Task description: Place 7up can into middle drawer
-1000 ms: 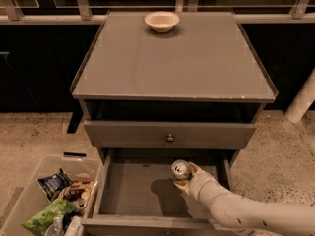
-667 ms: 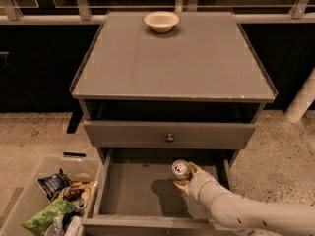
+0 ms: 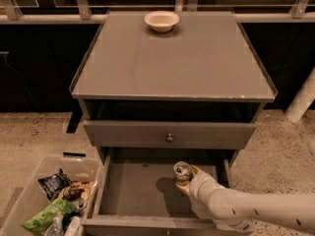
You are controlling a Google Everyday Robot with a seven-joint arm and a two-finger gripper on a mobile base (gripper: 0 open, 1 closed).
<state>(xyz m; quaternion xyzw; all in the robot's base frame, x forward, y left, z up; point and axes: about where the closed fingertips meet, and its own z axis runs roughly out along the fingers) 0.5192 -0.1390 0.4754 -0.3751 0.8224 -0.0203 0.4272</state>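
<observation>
The 7up can will go down from my gripper onto the open middle drawer's bottom, just off its centre (image 3: pixel 179 187) towards my arm. The can is now held over that drawer floor.
The 7up can (image 3: pixel 182 171) stands upright with its silver pull-tab top facing up, held over the floor of the open middle drawer (image 3: pixel 138 188), right of its centre. My gripper (image 3: pixel 186 180) comes in from the lower right on a cream arm and is shut on the can. The can casts a shadow on the drawer floor to its left. I cannot tell whether the can's base touches the floor. The drawer is pulled out below the closed drawer front with a small round knob (image 3: pixel 169 137).
A cream shallow bowl (image 3: pixel 161 20) sits at the back of the cabinet top (image 3: pixel 172 63). A clear bin (image 3: pixel 29 195) with snack bags stands on the speckled floor at the lower left, beside the drawer. A white post (image 3: pixel 302 100) stands at the right.
</observation>
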